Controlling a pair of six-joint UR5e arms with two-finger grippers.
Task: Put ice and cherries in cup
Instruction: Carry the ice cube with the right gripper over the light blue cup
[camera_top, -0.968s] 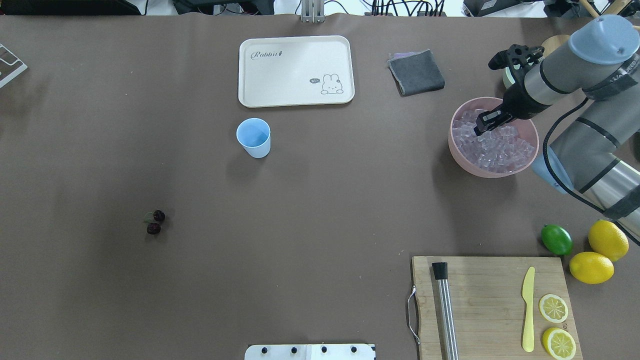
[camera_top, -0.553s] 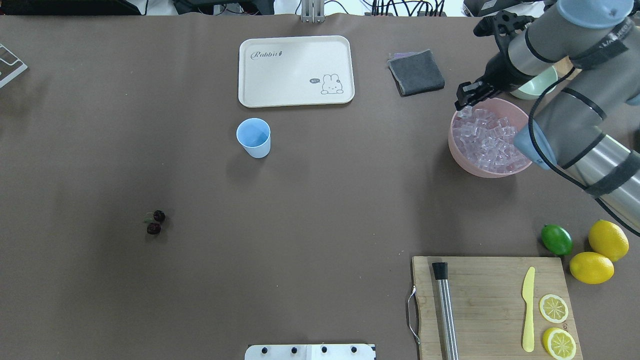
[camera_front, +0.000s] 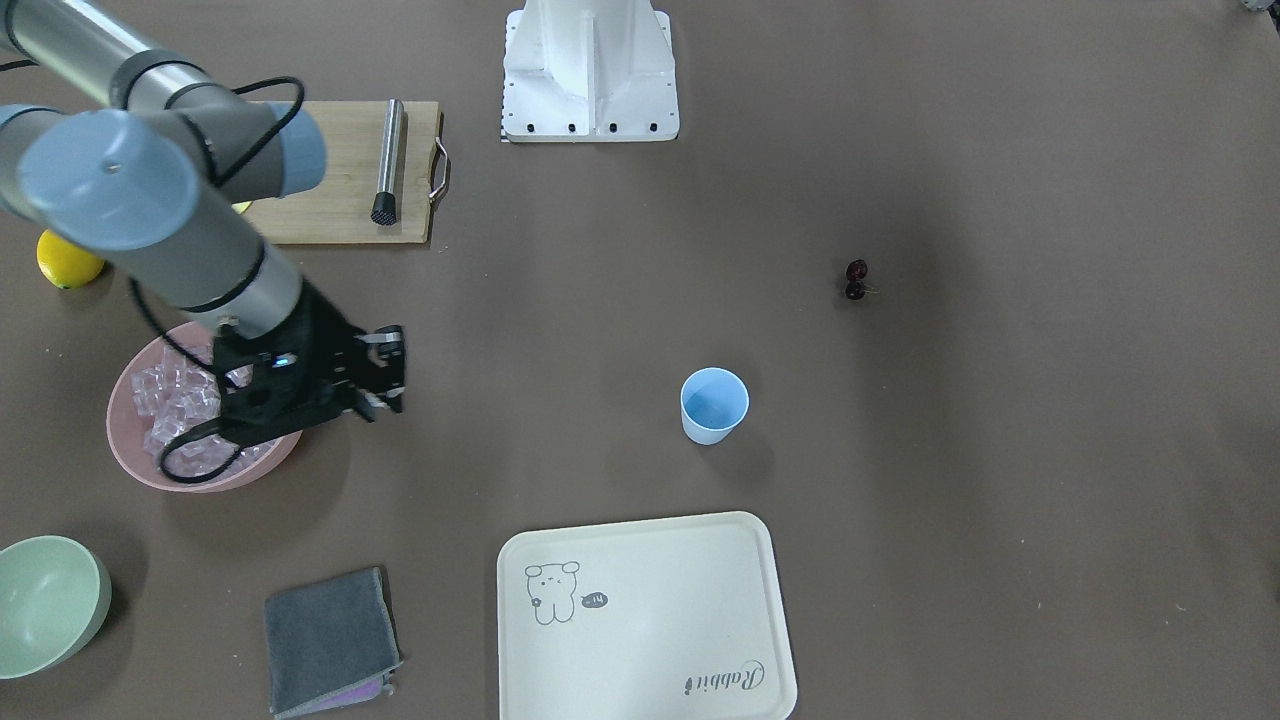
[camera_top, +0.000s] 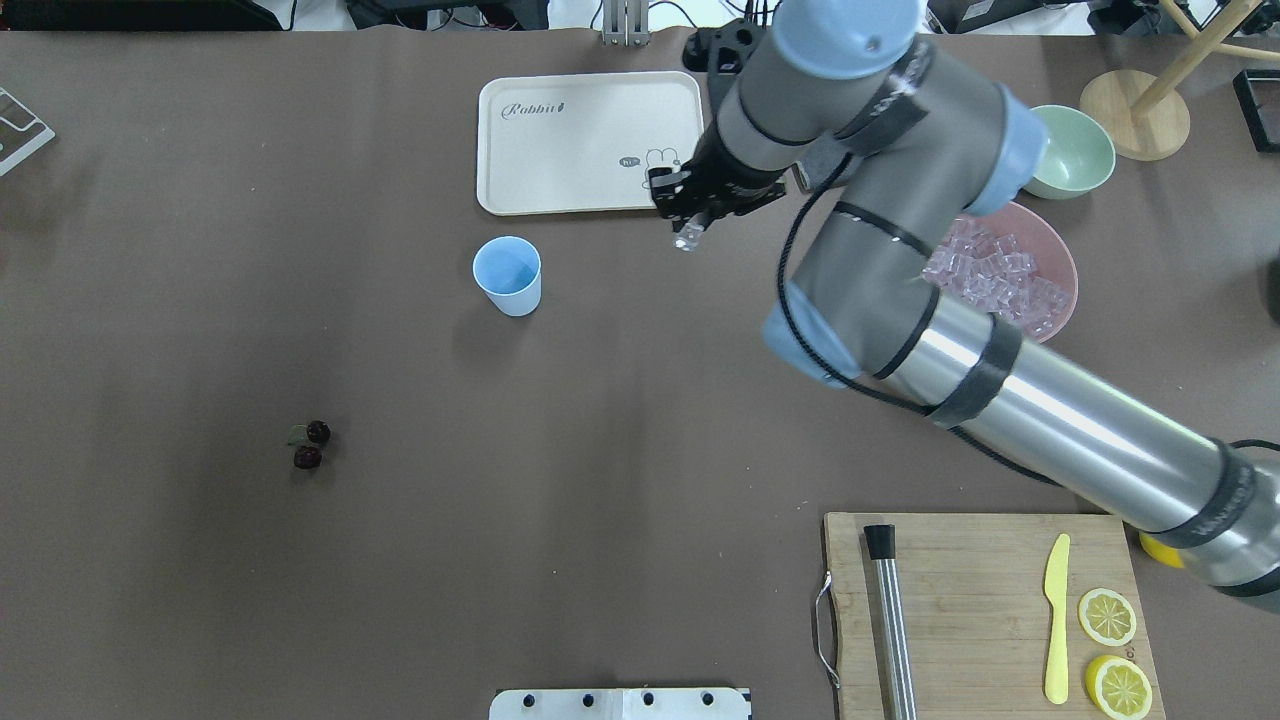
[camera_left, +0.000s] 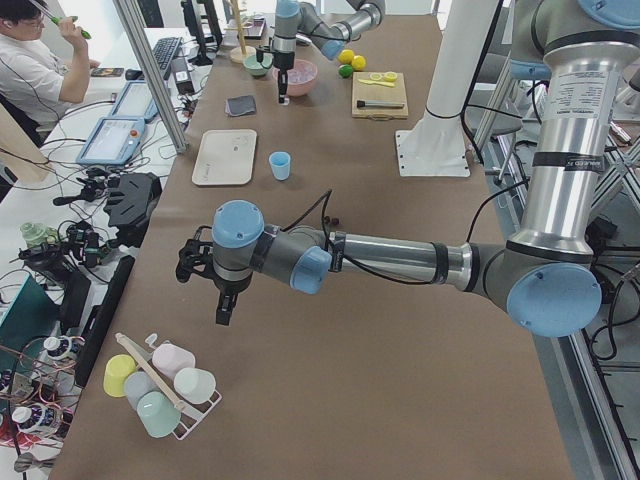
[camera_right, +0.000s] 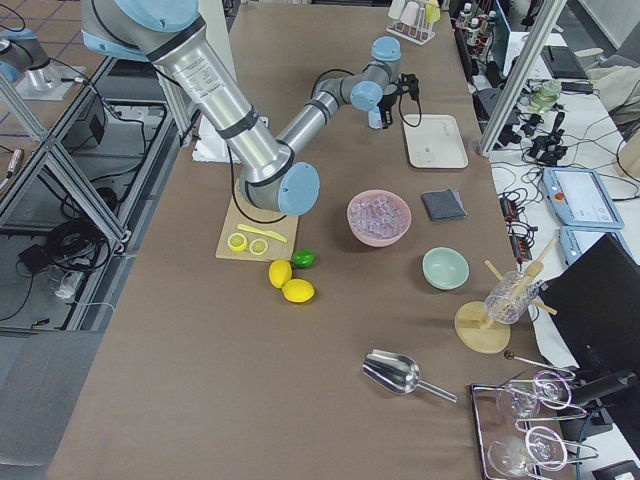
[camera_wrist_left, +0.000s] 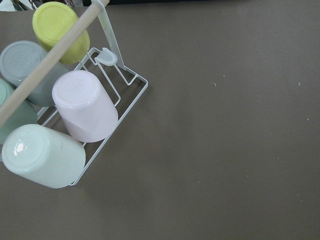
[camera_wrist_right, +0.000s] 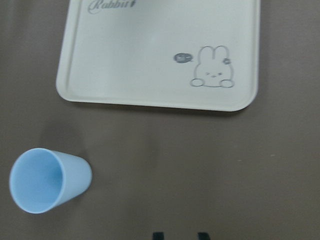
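Observation:
Next, my right gripper releases the clear ice cube inside the open light-blue cup (camera_front: 713, 402) (camera_wrist_right: 38, 181) by the cream tray. The ice cube is still above the table.
The light-blue cup (camera_top: 507, 275) stands upright and open in front of the cream tray (camera_top: 560, 140); it also shows in the right wrist view (camera_wrist_right: 47, 180). My right gripper (camera_top: 687, 228) hangs above the table by the tray's near right corner, right of the cup, shut on a clear ice cube (camera_top: 686, 241). More ice (camera_top: 1000, 280) fills the pink bowl (camera_top: 1060, 300). The dark cherries (camera_top: 310, 445) lie on the table, left of and nearer than the cup. My left gripper (camera_left: 225, 305) shows only in the exterior left view, over bare table; I cannot tell whether it is open.
A pale green bowl (camera_top: 1070, 150) stands behind the pink bowl. A wooden board (camera_top: 980, 600) at front right holds a metal rod, a yellow knife and lemon slices. A wire rack of upturned cups (camera_wrist_left: 82, 107) lies under the left wrist. A grey cloth (camera_front: 330, 640) lies beside the tray.
My right gripper rose out of the pink bowl with an ice cube and swung left across the table to the tray's near right corner, closer to the cup.

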